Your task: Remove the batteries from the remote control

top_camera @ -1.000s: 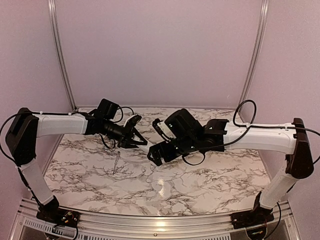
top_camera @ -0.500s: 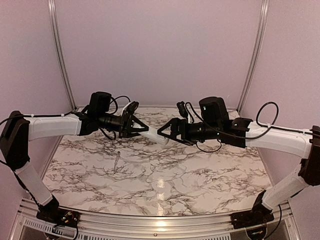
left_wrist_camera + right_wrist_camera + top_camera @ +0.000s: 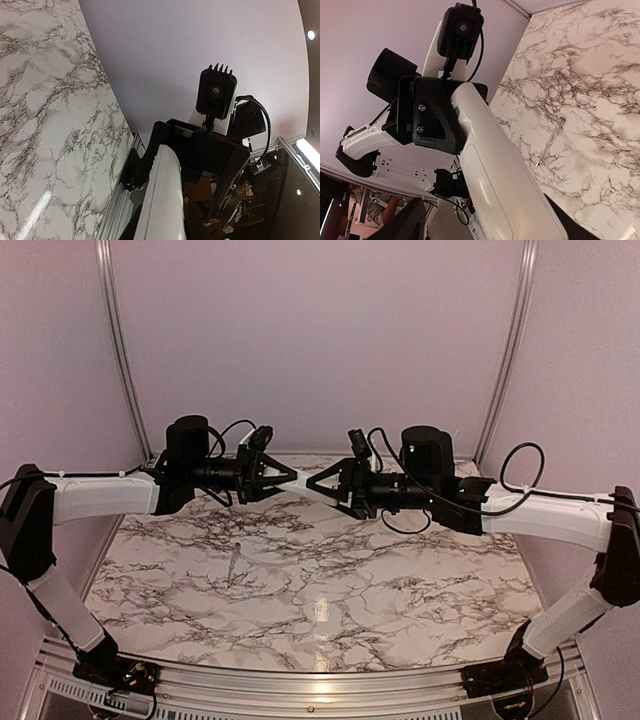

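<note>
The end of the remote control sits deep between my left gripper's fingers. While my right gripper holds, my left gripper should back off and pinch nearer that end [image 3: 465,88].
The white remote control [image 3: 302,485] hangs in mid-air above the back of the table, bridging my two grippers. My left gripper [image 3: 288,480] is shut on its left end; in the left wrist view the remote control [image 3: 162,190] runs up from between my fingers. My right gripper [image 3: 316,490] faces it and straddles the other end. In the right wrist view the remote control [image 3: 495,170] shows its smooth back, and a gap is visible beside one finger [image 3: 405,222], so the right gripper [image 3: 485,222] is open. The batteries are hidden.
A thin, clear-handled screwdriver-like tool [image 3: 232,565] lies on the marble table [image 3: 330,610], left of centre, also seen in the right wrist view [image 3: 550,141]. Metal frame posts [image 3: 122,350] stand at the back corners against the wall.
Both arms lifted and turned to face each other. The right gripper came round onto the remote's free end and its jaws narrowed. The left grip stayed the same.
</note>
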Controlling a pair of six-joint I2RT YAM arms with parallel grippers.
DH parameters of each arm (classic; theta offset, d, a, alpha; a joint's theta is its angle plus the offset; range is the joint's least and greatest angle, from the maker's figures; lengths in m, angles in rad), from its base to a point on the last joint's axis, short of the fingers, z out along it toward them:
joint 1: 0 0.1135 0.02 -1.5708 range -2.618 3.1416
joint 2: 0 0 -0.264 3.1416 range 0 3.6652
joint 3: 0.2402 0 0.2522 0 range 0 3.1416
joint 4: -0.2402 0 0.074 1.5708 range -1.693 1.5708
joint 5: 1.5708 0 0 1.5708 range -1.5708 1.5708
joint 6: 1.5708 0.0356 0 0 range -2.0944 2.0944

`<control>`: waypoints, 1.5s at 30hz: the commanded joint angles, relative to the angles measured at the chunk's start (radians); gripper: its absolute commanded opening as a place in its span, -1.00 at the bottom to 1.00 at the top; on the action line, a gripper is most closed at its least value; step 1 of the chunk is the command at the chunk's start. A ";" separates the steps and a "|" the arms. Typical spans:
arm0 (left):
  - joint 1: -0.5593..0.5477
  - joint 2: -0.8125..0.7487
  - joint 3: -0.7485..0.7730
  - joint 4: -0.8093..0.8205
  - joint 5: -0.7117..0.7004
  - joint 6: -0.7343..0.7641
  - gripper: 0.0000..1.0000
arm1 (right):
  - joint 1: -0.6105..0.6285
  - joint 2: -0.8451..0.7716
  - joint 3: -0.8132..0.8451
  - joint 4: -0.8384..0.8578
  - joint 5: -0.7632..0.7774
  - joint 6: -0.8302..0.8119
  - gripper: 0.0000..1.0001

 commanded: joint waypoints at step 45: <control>-0.002 -0.161 0.027 -0.232 0.101 0.215 0.15 | -0.035 0.013 0.083 0.075 -0.256 -0.116 -1.00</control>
